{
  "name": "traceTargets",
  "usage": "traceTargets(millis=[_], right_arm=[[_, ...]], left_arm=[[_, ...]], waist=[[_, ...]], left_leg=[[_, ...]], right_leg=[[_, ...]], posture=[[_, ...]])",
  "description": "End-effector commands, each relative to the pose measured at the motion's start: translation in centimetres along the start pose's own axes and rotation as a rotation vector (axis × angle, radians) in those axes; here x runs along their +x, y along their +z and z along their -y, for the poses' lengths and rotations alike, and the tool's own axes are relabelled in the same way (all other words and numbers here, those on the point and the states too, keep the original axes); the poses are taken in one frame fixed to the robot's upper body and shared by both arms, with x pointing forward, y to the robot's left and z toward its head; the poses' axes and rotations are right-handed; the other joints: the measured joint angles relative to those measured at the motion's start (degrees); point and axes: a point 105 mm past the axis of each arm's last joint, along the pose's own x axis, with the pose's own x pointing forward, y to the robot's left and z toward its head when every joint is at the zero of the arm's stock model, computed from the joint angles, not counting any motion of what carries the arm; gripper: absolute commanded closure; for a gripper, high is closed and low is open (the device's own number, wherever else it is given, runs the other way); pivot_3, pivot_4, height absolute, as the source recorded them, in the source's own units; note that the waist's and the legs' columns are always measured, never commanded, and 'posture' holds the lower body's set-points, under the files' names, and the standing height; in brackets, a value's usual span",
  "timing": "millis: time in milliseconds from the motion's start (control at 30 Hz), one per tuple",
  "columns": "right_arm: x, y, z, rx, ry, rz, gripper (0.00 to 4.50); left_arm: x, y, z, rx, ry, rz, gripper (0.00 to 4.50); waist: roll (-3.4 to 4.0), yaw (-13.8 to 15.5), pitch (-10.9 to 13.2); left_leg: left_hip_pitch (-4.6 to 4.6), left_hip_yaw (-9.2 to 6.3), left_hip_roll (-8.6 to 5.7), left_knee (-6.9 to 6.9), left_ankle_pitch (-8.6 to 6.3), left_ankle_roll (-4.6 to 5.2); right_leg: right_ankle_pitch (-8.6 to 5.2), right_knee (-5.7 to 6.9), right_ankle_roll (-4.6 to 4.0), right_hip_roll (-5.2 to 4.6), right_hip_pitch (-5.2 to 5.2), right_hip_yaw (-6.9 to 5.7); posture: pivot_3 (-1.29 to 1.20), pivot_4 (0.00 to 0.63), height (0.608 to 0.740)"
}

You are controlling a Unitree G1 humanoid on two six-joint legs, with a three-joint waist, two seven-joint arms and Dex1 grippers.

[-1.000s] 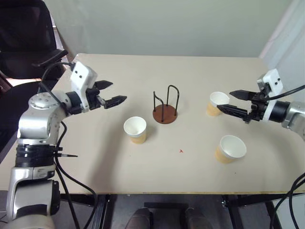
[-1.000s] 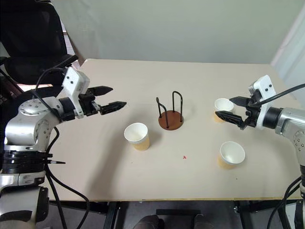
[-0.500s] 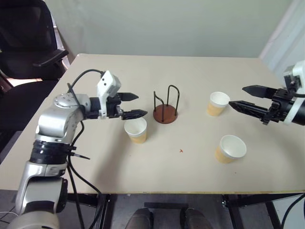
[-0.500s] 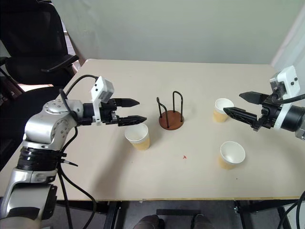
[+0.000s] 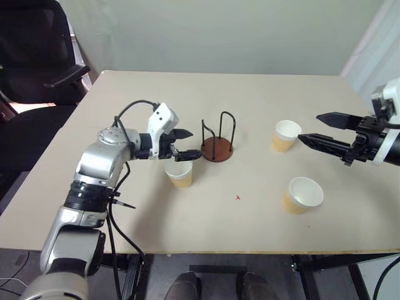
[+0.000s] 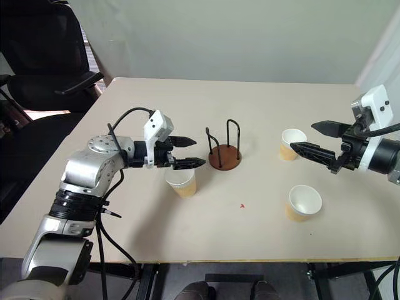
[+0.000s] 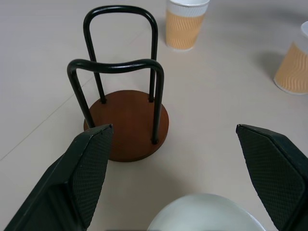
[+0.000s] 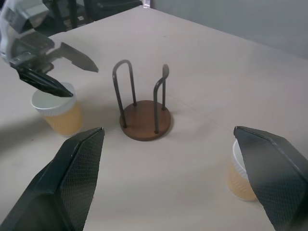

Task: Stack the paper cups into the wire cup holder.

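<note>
The back paper cup's near rim (image 5: 290, 139) (image 8: 235, 153) is still well below and beyond the open fingers of my right gripper, which needs to go down there before it's time to close.
Three tan paper cups with white rims stand upright on the table: one (image 5: 181, 177) left of centre, one (image 5: 285, 135) at the right, one (image 5: 302, 194) nearer the front right. The wire cup holder (image 5: 216, 150), a brown disc with black wire loops, stands empty in the middle. My left gripper (image 5: 195, 144) is open just above the left cup's rim, pointing at the holder (image 7: 126, 125), and hides part of that rim (image 7: 207, 214). My right gripper (image 5: 308, 127) is open and holds nothing, just right of the right-hand cup and above it.
The beige table (image 5: 206, 219) has bare room along its front and back. A black office chair (image 5: 37, 56) stands beyond the table's left edge. A small red mark (image 5: 237, 198) lies near the table's middle.
My left gripper has swung right and lower, from open table to just over the left cup beside the holder. My right gripper drew back and up from the right-hand cup, then held still.
</note>
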Motion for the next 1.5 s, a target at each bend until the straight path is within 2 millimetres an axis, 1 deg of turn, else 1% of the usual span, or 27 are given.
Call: traceTargets(millis=[33, 367, 667, 900, 1000, 1100, 1333, 1367, 1433, 1500], right_arm=[[-0.4, 1.0, -0.4, -0.053, -0.011, 0.018, 0.00], [-0.5, 0.8, -0.5, -0.051, -0.019, 0.019, 0.00], [-0.5, 0.8, -0.5, -0.046, -0.024, 0.028, 0.00], [-0.4, 0.8, -0.4, -0.046, -0.026, 0.034, 0.00], [-0.4, 0.8, -0.4, -0.046, -0.029, 0.036, 0.00], [-0.4, 0.7, -0.5, -0.044, -0.032, 0.036, 0.00], [-0.5, 0.4, -0.5, -0.042, -0.041, 0.032, 0.00], [-0.5, 0.4, -0.5, -0.042, -0.040, 0.031, 0.00], [-0.5, 0.3, -0.6, -0.043, -0.040, 0.030, 0.00], [-0.5, 0.4, -0.6, -0.043, -0.041, 0.032, 0.00]], left_arm=[[0.5, 1.5, -0.3, 0.046, 0.025, 0.032, 0.11], [2.4, 1.7, 0.2, 0.051, 0.019, 0.037, 0.11], [3.9, 1.4, 0.0, 0.035, 0.058, 0.027, 0.11], [5.6, 2.1, -0.2, 0.026, 0.081, 0.059, 0.11], [5.8, 2.3, -0.5, 0.027, 0.087, 0.065, 0.73], [5.9, 2.4, -0.6, 0.024, 0.088, 0.075, 1.72], [5.8, 2.8, -0.2, 0.023, 0.051, 0.102, 4.31], [5.8, 2.9, -0.1, 0.024, 0.040, 0.107, 4.42], [5.5, 3.3, 0.5, 0.044, -0.006, 0.124, 4.42], [4.8, 3.7, 1.3, 0.069, -0.082, 0.137, 4.42]], waist=[[0.00, 0.01, 0.00], [0.00, 0.01, 0.00], [0.00, 0.05, 0.00], [0.00, 0.08, 0.00], [0.00, 0.07, 0.00], [0.00, 0.08, 0.00], [0.00, 0.09, 0.00], [0.00, 0.10, 0.00], [0.00, 0.09, 0.00], [-0.01, 0.09, 0.00]], left_leg=[[0.00, 0.00, 0.00, 0.01, 0.00, 0.01], [0.00, 0.02, 0.00, 0.00, 0.01, 0.01], [0.00, 0.03, 0.00, 0.02, 0.02, 0.03], [0.00, 0.06, 0.00, 0.03, 0.02, 0.04], [0.01, 0.06, 0.00, 0.03, 0.02, 0.04], [0.01, 0.09, 0.00, 0.03, 0.02, 0.04], [0.00, 0.09, -0.01, 0.04, 0.03, 0.04], [0.00, 0.09, -0.01, 0.04, 0.03, 0.04], [0.00, 0.10, -0.02, 0.04, 0.03, 0.05], [0.00, 0.10, -0.02, 0.04, 0.03, 0.05]], right_leg=[[0.00, 0.00, 0.00, 0.00, 0.00, 0.00], [0.01, 0.00, 0.03, 0.00, 0.01, 0.00], [0.03, 0.01, 0.07, 0.00, 0.02, 0.01], [0.05, 0.00, 0.10, -0.01, 0.05, 0.01], [0.05, 0.00, 0.11, 0.00, 0.04, 0.02], [0.06, 0.00, 0.12, 0.00, 0.05, 0.03], [0.05, -0.01, 0.17, 0.00, 0.05, 0.03], [0.05, -0.01, 0.17, 0.00, 0.05, 0.03], [0.05, 0.00, 0.18, 0.00, 0.05, 0.05], [0.06, 0.00, 0.18, 0.00, 0.04, 0.05]], posture=[[0.00, 0.150, 0.740], [0.00, 0.150, 0.740], [0.00, 0.150, 0.740], [0.00, 0.150, 0.740], [0.00, 0.150, 0.740], [0.00, 0.150, 0.740], [0.00, 0.150, 0.740], [0.00, 0.150, 0.740], [0.00, 0.150, 0.740], [0.00, 0.150, 0.740]])
